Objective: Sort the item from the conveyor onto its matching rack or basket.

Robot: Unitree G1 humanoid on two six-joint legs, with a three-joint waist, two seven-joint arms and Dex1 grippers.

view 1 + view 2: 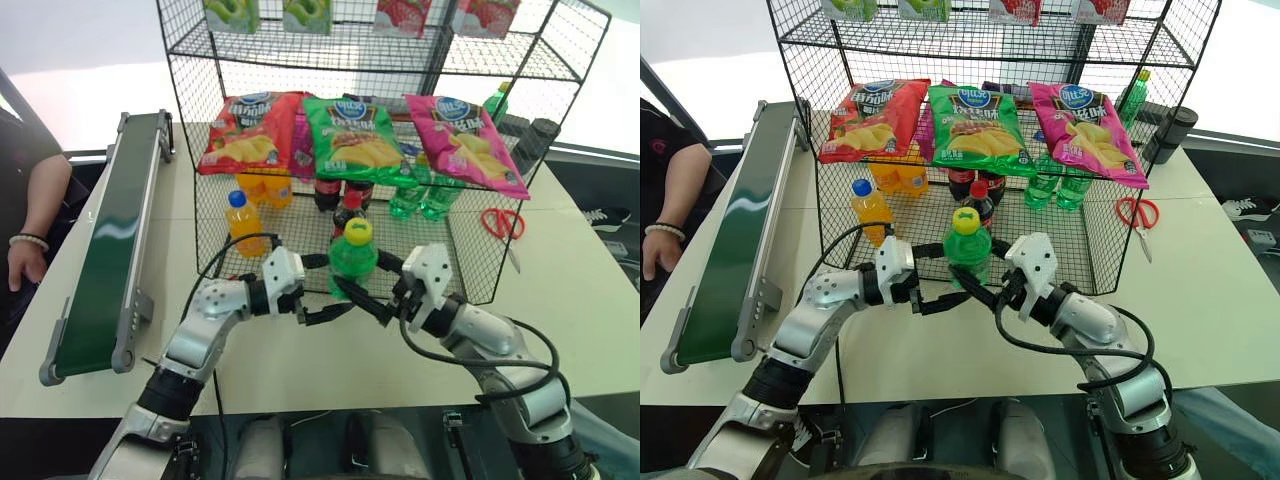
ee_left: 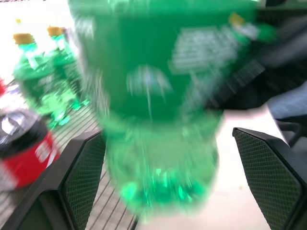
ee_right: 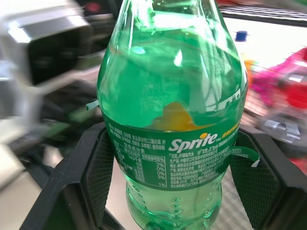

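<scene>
I will release the clear-green soda bottle with my right gripper on the rack's lower level [image 1: 420, 259], just in front of the green bottles.
The item, a clear-green soda bottle [image 1: 352, 256] with a yellow cap, stands upright in the air just in front of the black wire rack [image 1: 470, 250]. My right gripper [image 1: 368, 283] comes in from the right and is shut on the bottle's label [image 3: 170, 143], its pads [image 3: 98, 167] pressed against both sides. Reaching in from the left, my left gripper [image 1: 335, 287] is open; its fingers [image 2: 84, 177] straddle the bottle's base [image 2: 163, 158] with a gap on each side. The dark-green conveyor [image 1: 110, 240] runs along the table's left side with nothing on its belt.
The rack's lower tier holds orange bottles [image 1: 243, 222], cola bottles [image 1: 345, 205] and green bottles [image 1: 420, 195]. Bags of crisps [image 1: 350, 135] lie on the tier above. Red scissors [image 1: 503, 222] lie on the table to the right. A person's arm [image 1: 35, 200] rests beyond the conveyor.
</scene>
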